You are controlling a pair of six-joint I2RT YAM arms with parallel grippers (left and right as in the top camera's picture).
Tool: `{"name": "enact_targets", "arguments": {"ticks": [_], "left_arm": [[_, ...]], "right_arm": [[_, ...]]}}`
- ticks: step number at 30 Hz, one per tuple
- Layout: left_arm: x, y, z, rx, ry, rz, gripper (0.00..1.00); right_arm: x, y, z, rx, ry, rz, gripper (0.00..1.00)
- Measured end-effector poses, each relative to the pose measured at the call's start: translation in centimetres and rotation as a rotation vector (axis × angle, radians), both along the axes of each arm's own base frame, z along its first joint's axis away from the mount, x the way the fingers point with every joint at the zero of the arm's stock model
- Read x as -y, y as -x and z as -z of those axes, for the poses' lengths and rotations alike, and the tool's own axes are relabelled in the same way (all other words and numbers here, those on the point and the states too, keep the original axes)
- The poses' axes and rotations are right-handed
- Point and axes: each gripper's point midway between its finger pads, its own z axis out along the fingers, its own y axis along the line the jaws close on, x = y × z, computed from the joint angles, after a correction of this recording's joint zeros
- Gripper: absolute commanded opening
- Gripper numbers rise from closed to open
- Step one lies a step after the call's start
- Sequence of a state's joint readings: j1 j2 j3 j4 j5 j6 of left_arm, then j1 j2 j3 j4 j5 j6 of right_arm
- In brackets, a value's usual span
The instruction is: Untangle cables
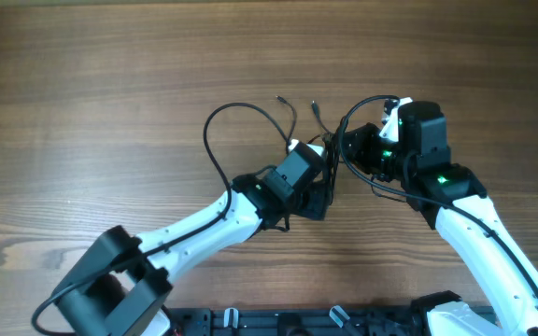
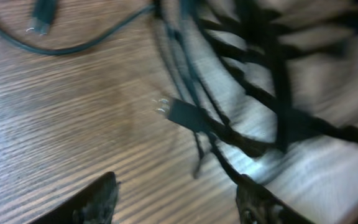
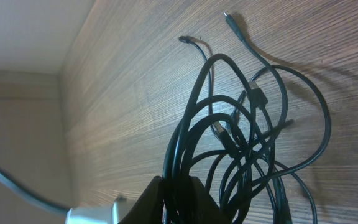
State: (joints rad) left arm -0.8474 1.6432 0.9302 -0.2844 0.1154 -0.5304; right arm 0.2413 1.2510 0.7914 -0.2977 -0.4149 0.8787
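Note:
The bundle of several strands of cable will stretch out as my arms move apart, then drop onto the wood (image 1: 292, 173) between my two grippers once my right gripper opens.
The cables (image 1: 329, 154) are a knot of thin black cords between my two grippers. Two plug ends (image 1: 283, 99) point toward the far side. My right gripper (image 3: 182, 200) is shut on a bundle of several strands (image 3: 229, 130), which fan out from it in loops. In the overhead view it sits just right of the knot (image 1: 348, 149). My left gripper (image 2: 179, 202) is open over bare wood, and a flat plug (image 2: 185, 115) lies just ahead of it. One strand (image 2: 225, 165) runs down to its right fingertip.
The table edge and a pale wall (image 3: 23, 37) show at the upper left of the right wrist view. A black rail (image 1: 344, 320) runs along the near edge of the table between the arm bases. A black robot wire (image 3: 17, 185) hangs beside the right gripper.

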Motion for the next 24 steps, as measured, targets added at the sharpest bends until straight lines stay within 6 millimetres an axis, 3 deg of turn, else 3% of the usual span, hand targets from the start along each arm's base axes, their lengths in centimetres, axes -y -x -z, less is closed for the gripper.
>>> {"name": "enact_targets", "arguments": {"ticks": [5, 9, 15, 21, 24], "left_arm": [[0.7, -1.4, 0.6, -0.008, 0.044, -0.118, 0.35], [1.2, -2.5, 0.2, 0.007, 0.088, -0.188, 0.35], [0.7, -3.1, 2.7, -0.023, 0.054, -0.275, 0.3], [0.8, -3.7, 2.9, -0.005, 0.064, -0.306, 0.28], [1.3, -4.3, 3.3, 0.008, 0.08, -0.313, 0.18]], "right_arm": [[0.2, -0.2, -0.1, 0.001, -0.005, 0.01, 0.13], [0.3, -0.2, -0.1, -0.004, -0.012, 0.021, 0.13], [0.3, -0.2, -0.1, -0.01, -0.018, 0.027, 0.13], [0.2, -0.4, -0.3, -0.003, -0.026, 0.028, 0.12], [0.0, -0.3, -0.4, -0.002, -0.036, 0.021, 0.13]]}}
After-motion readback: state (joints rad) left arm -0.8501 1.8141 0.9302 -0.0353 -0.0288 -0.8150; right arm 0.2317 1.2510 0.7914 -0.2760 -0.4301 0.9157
